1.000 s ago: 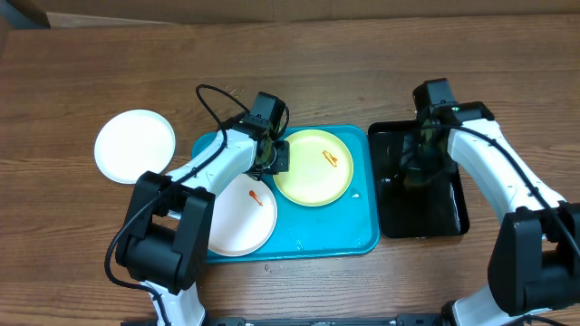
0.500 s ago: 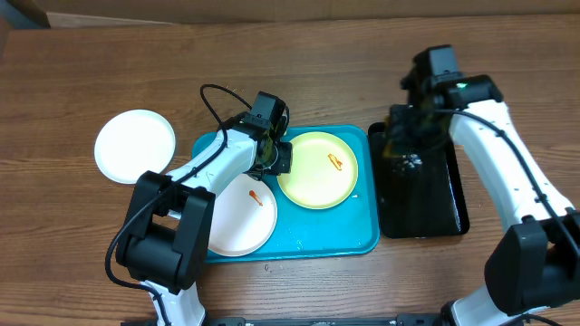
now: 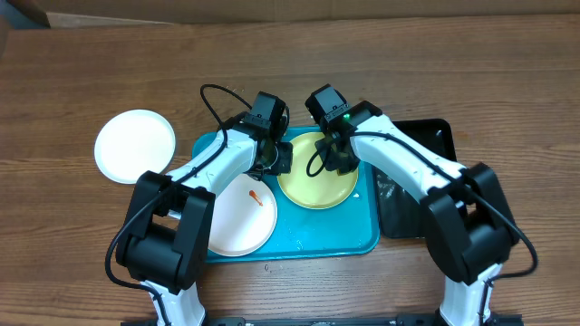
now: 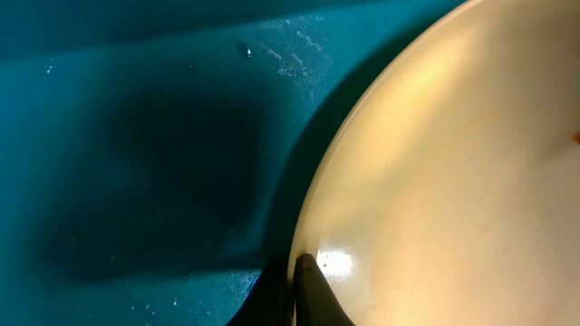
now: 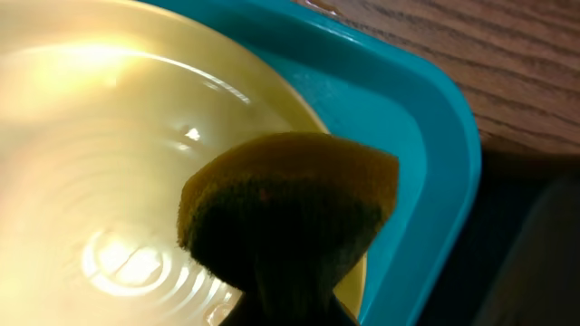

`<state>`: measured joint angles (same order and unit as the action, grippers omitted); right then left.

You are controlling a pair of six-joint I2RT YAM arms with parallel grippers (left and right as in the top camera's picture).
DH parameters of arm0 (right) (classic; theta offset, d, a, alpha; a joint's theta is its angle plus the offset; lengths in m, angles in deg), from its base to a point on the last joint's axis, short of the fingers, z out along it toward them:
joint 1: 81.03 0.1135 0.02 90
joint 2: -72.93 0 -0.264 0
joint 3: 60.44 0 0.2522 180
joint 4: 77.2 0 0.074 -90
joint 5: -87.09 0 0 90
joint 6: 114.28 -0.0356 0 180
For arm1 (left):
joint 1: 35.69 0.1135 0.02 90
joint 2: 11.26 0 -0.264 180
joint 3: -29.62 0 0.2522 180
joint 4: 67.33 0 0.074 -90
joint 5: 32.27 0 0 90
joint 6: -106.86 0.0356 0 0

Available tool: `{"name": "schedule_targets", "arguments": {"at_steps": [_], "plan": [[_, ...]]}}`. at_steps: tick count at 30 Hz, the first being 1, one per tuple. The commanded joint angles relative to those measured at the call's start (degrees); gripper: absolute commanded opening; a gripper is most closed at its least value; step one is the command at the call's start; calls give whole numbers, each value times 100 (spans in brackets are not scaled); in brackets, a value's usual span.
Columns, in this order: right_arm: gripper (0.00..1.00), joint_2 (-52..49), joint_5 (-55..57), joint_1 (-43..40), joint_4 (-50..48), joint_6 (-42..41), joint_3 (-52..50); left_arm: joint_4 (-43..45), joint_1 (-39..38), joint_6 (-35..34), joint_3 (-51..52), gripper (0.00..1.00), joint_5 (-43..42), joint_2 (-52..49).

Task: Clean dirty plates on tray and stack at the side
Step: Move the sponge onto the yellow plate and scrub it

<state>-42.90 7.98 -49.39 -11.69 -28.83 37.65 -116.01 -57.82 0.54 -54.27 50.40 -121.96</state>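
Note:
Next, my right gripper puts the yellow-brown sponge, now held over the pale yellow-green plate, down in the far half of the black tray [image 3: 413, 166].
The pale yellow-green plate [image 3: 313, 186] lies at the right of the turquoise tray [image 3: 326, 237]. My left gripper [image 3: 275, 158] is shut on this plate's left rim; the left wrist view shows the jaws [image 4: 294, 272] pinching the rim of the plate [image 4: 453, 181]. My right gripper [image 3: 333, 154] is shut on a yellow-brown sponge [image 5: 290, 204] and holds it over the same plate [image 5: 100, 154], near its far edge. A white plate [image 3: 237, 217] with a red-orange smear lies at the tray's left. Another white plate [image 3: 135, 146] lies on the table left of the tray.
A black tray [image 3: 421, 195] lies right of the turquoise tray, partly under my right arm. The table is brown wood. A black cable loops above the left arm.
My right arm has swung left from the black tray to the yellow-green plate with the sponge. The left gripper has stayed on the plate's rim.

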Motion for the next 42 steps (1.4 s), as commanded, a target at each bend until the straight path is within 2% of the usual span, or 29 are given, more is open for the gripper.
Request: {"name": "schedule_targets", "arguments": {"at_steps": [1, 5, 7, 8, 9, 10, 24, 29, 38, 42], "plan": [[4, -223, 256, -109, -131, 33, 114, -55, -24, 133, 11, 4, 24, -94], [5, -378, 254, -149, -162, 33, 114, -55, -24, 133, 11, 4, 24, -94], [18, -393, 232, -151, -155, 28, 111, -55, -24, 133, 11, 4, 24, -94], [20, -393, 214, -151, -155, 31, 107, -55, -24, 133, 11, 4, 24, -94], [20, -393, 188, -149, -155, 31, 107, -55, -24, 133, 11, 4, 24, -94], [4, -393, 144, -151, -155, 24, 107, -55, -24, 133, 11, 5, 24, -94], [4, -393, -798, -236, -673, 96, -479, -52, -24, 133, 11, 5, 24, -94], [4, -393, -2050, -273, -468, 769, -483, -33, -24, 131, 11, 5, 22, -94], [4, -393, -2981, -280, -33, 1084, -472, -35, -24, 133, 11, 5, 24, -94], [4, -391, -3499, -334, 245, 1165, -149, -39, -24, 133, 11, 5, 22, -94]]}}
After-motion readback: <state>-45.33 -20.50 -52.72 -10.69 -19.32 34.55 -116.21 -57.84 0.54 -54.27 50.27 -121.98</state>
